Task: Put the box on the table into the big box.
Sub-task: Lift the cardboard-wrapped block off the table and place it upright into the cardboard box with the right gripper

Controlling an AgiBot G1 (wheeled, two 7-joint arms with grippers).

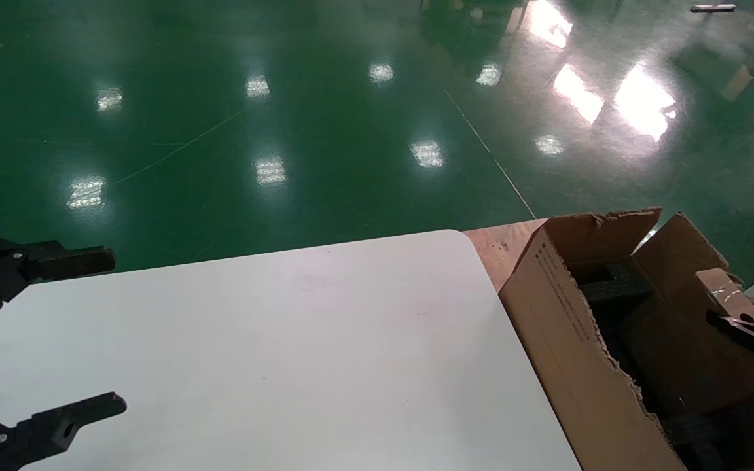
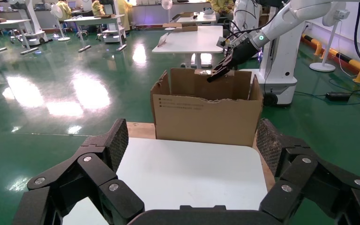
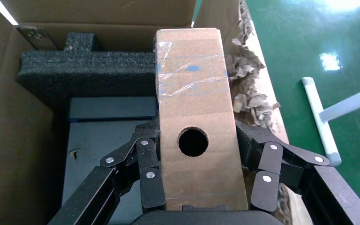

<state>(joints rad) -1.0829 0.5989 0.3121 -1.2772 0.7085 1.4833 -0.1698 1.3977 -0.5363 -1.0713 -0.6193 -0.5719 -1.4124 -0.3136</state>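
Next, my right gripper lets go of the small box inside the big box, between the grey panel and the big box's torn side (image 1: 658, 352) (image 3: 183, 149).
The small brown cardboard box (image 3: 194, 93), with clear tape and a round black hole, is gripped between my right gripper's (image 3: 198, 133) fingers. It hangs over the open big box (image 3: 9, 117), above the black foam inside. In the head view the small box (image 1: 720, 291) sits tilted in my right gripper (image 1: 743, 326) over the big box (image 1: 567, 340), which stands past the right end of the white table (image 1: 285, 347). My left gripper (image 1: 105, 332) is open and empty over the table's left end, and it also shows in the left wrist view (image 2: 192, 136).
Black foam blocks (image 3: 89, 70) sit at the ends of the big box, with a flat grey-blue box between them, and the big box's flaps are torn and ragged (image 3: 251, 101). A brown wooden surface (image 1: 501, 245) lies under the big box. Green floor surrounds the table. A white pole (image 3: 321, 122) stands beside the big box.
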